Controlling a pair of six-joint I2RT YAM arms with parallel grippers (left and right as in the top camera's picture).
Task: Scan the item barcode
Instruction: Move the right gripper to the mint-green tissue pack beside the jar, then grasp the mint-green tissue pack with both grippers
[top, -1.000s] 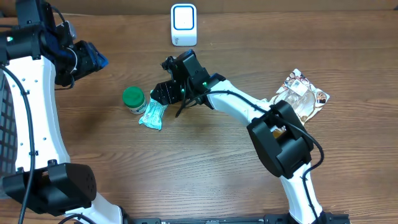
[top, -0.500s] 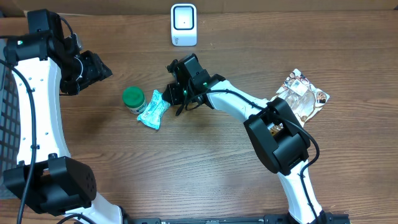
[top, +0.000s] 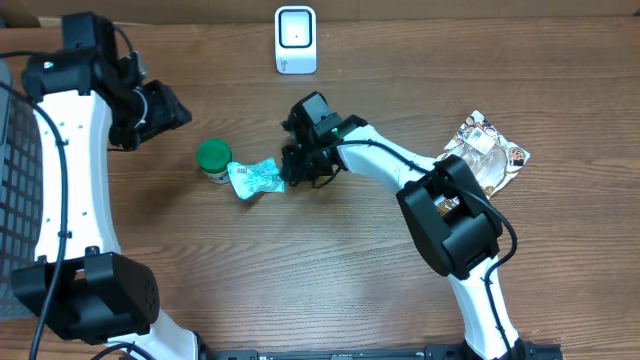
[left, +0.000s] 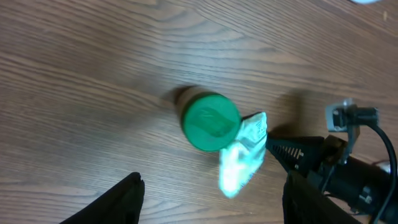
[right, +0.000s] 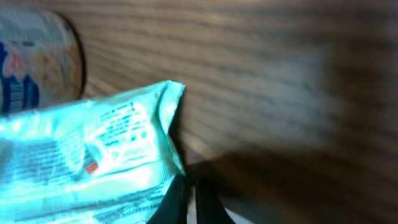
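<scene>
The robot's right gripper has its closed fingers on only the very edge of the teal packet, so it should open and pinch farther into the packet (top: 267, 178) before moving it.
A teal foil packet (top: 256, 178) lies on the wooden table beside a small bottle with a green lid (top: 213, 156). My right gripper (top: 292, 172) is shut on the packet's right edge; in the right wrist view the packet (right: 93, 155) fills the left side, and its corner runs in between the closed fingers (right: 177, 202). The bottle (right: 31, 74) shows behind it. My left gripper (top: 168, 106) hangs open above the table, up and left of the bottle, holding nothing. Its wrist view looks down on the green lid (left: 213, 122) and the packet (left: 244, 158). The white scanner (top: 295, 38) stands at the back.
A printed snack bag (top: 487, 152) lies at the right, behind the right arm's elbow. A grey wire basket (top: 12, 200) runs along the left edge. Bare wood fills the front half of the table.
The right gripper closed on the packet's end and swung it round, so it now lies roughly level and a little farther right. The left arm moved right, toward the bottle.
</scene>
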